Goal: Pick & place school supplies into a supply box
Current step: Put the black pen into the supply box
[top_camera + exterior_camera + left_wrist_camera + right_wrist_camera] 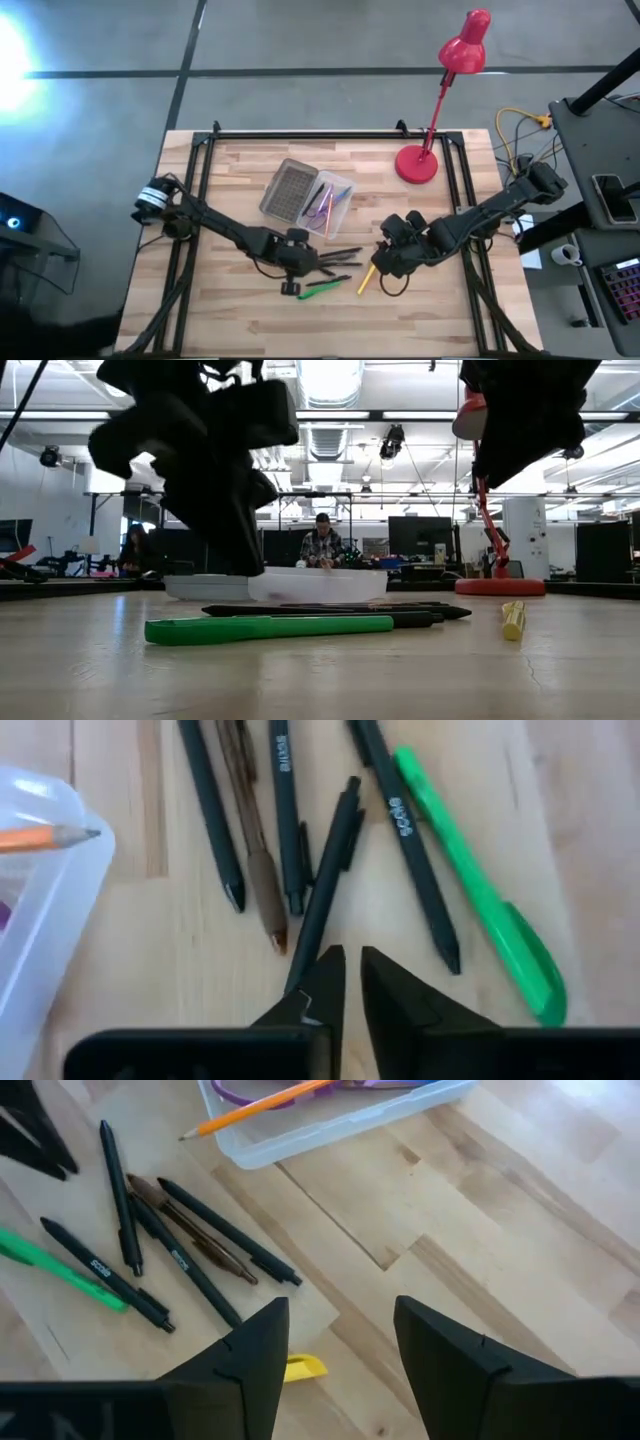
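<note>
The left gripper's shut fingers are beside the end of the dark pen, so that gripper should open and close around the pen's body [317, 925] before it lifts.
The supply box is open. Its translucent tray [337, 205] holds the purple-handled scissors [322, 205] and the orange pencil [255, 1108], and its ribbed lid [288, 190] lies flat beside it. Several dark and brownish pens [285, 830] and a green pen [480, 890] lie on the table. My left gripper [350, 965] hovers shut over them, one dark pen [325, 885] running under its tips. My right gripper [335, 1330] is open above bare wood, near a short yellow item [305, 1368].
A red desk lamp [440, 95] stands with its base [417, 163] at the far right of the table. Black rails frame the wooden table [230, 315]. Cables lie off the right edge. People sit in the room beyond the table [322, 545].
</note>
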You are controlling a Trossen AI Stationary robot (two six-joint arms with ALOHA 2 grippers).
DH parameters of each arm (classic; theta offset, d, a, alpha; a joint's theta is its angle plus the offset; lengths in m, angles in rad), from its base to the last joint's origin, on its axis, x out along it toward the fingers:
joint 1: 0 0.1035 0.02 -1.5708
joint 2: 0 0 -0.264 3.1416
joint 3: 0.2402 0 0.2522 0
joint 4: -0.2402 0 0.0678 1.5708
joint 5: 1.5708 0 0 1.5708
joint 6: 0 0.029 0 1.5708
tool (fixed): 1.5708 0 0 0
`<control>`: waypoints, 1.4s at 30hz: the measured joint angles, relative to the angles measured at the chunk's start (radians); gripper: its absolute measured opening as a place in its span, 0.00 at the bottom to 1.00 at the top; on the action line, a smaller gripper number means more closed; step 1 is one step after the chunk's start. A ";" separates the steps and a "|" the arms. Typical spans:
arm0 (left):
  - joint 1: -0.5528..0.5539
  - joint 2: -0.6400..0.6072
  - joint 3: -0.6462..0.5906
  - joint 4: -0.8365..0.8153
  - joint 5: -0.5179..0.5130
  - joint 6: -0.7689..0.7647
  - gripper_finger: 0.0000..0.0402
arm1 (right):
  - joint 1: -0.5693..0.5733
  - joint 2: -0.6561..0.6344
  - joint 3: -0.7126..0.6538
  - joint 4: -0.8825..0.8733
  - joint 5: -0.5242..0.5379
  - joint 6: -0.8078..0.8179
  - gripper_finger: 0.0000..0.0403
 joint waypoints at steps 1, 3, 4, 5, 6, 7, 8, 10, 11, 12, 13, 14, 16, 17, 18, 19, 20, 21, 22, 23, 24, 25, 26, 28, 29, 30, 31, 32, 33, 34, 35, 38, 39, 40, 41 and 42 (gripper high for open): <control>0.000 0.000 0.004 -0.011 0.000 0.013 0.08 | 0.000 0.000 -0.003 0.000 0.000 0.000 0.43; 0.001 0.002 0.004 -0.021 -0.007 0.040 0.13 | 0.000 0.000 -0.011 0.002 0.000 0.001 0.43; 0.002 0.002 0.004 -0.016 -0.020 0.055 0.16 | 0.000 0.000 -0.015 0.000 0.000 0.001 0.43; 0.002 0.002 0.002 -0.011 -0.034 0.067 0.19 | 0.000 0.000 -0.018 0.000 0.000 0.001 0.43; 0.002 0.001 -0.002 -0.008 -0.047 0.078 0.22 | 0.000 0.000 -0.019 0.002 0.000 0.002 0.43; 0.002 0.001 -0.010 -0.009 -0.053 0.084 0.24 | 0.000 0.000 -0.021 0.003 0.000 0.003 0.43; 0.003 0.001 -0.019 -0.008 -0.054 0.089 0.27 | 0.000 0.000 -0.024 0.003 0.000 0.004 0.42; 0.009 0.011 -0.034 0.006 -0.049 0.091 0.32 | 0.000 0.000 -0.026 0.002 -0.001 0.004 0.42; 0.010 0.012 -0.041 0.010 -0.047 0.091 0.33 | 0.000 0.000 -0.027 0.003 -0.001 0.004 0.42; 0.011 0.012 -0.049 0.010 -0.041 0.092 0.34 | 0.000 0.000 -0.027 0.003 0.000 0.004 0.42; 0.012 0.013 -0.057 0.016 -0.039 0.093 0.35 | 0.000 0.000 -0.028 0.003 0.000 0.005 0.42; 0.015 0.017 -0.064 0.030 -0.038 0.093 0.35 | 0.000 0.000 -0.029 0.003 -0.001 0.008 0.42; 0.019 0.022 -0.083 0.046 -0.035 0.091 0.34 | 0.000 0.000 -0.030 0.001 -0.001 0.020 0.42; 0.023 0.023 -0.088 0.053 -0.034 0.093 0.33 | 0.000 0.000 -0.031 0.003 0.000 0.027 0.42; 0.030 0.028 -0.095 0.068 -0.028 0.093 0.31 | 0.000 0.000 -0.032 0.003 0.000 0.032 0.42; 0.036 0.029 -0.097 0.076 -0.011 0.093 0.29 | 0.000 0.000 -0.034 0.002 -0.001 0.035 0.42; 0.041 0.029 -0.100 0.077 0.004 0.092 0.27 | 0.000 0.000 -0.034 0.001 -0.001 0.040 0.42; 0.045 0.031 -0.101 0.079 0.019 0.093 0.24 | 0.000 0.000 -0.034 0.001 -0.001 0.044 0.42; 0.050 0.035 -0.101 0.080 0.036 0.092 0.20 | 0.000 -0.001 -0.034 0.003 -0.001 0.047 0.42; 0.055 0.035 -0.101 0.079 0.057 0.093 0.16 | 0.000 -0.001 -0.035 0.002 -0.001 0.050 0.42; 0.056 0.035 -0.101 0.076 0.073 0.092 0.11 | 0.000 -0.001 -0.036 0.001 -0.002 0.050 0.42; 0.056 0.035 -0.100 0.072 0.079 0.091 0.07 | 0.000 -0.001 -0.036 0.001 -0.002 0.050 0.41; 0.056 0.035 -0.098 0.067 0.082 0.088 0.04 | 0.000 -0.001 -0.036 0.003 -0.002 0.050 0.41; 0.053 0.036 -0.081 0.036 0.087 0.075 0.04 | 0.000 -0.001 -0.036 0.001 -0.002 0.055 0.41; 0.049 0.036 -0.067 0.013 0.091 0.064 0.04 | 0.000 -0.001 -0.036 0.001 -0.002 0.062 0.41; 0.043 0.034 -0.055 -0.016 0.093 0.050 0.04 | 0.000 -0.001 -0.036 0.001 -0.002 0.073 0.41; 0.036 0.026 -0.040 -0.054 0.103 0.042 0.04 | 0.000 -0.001 -0.036 0.002 0.000 0.087 0.41; 0.027 0.019 -0.025 -0.091 0.120 0.038 0.03 | 0.000 -0.001 -0.036 0.001 0.000 0.096 0.41; 0.020 0.008 -0.006 -0.110 0.135 0.030 0.03 | 0.000 -0.001 -0.036 0.001 0.003 0.104 0.41; 0.016 -0.008 0.012 -0.111 0.144 0.011 0.03 | 0.000 -0.001 -0.036 0.002 0.006 0.109 0.41; 0.014 -0.025 0.024 -0.111 0.149 -0.033 0.03 | 0.000 -0.001 -0.036 0.002 0.012 0.118 0.40; 0.038 -0.070 0.043 -0.084 0.136 -0.266 0.03 | -0.003 -0.001 -0.036 -0.002 0.038 0.190 0.39; 0.056 -0.080 0.040 -0.056 0.132 -0.351 0.03 | -0.007 -0.001 -0.036 -0.004 0.048 0.244 0.39; 0.078 -0.090 0.030 -0.023 0.124 -0.432 0.03 | -0.012 -0.001 -0.036 -0.005 0.061 0.306 0.39; 0.101 -0.100 0.019 0.006 0.107 -0.509 0.03 | -0.016 -0.001 -0.036 -0.008 0.077 0.366 0.38; 0.128 -0.112 0.009 0.031 0.085 -0.581 0.03 | -0.017 -0.001 -0.036 -0.008 0.098 0.419 0.38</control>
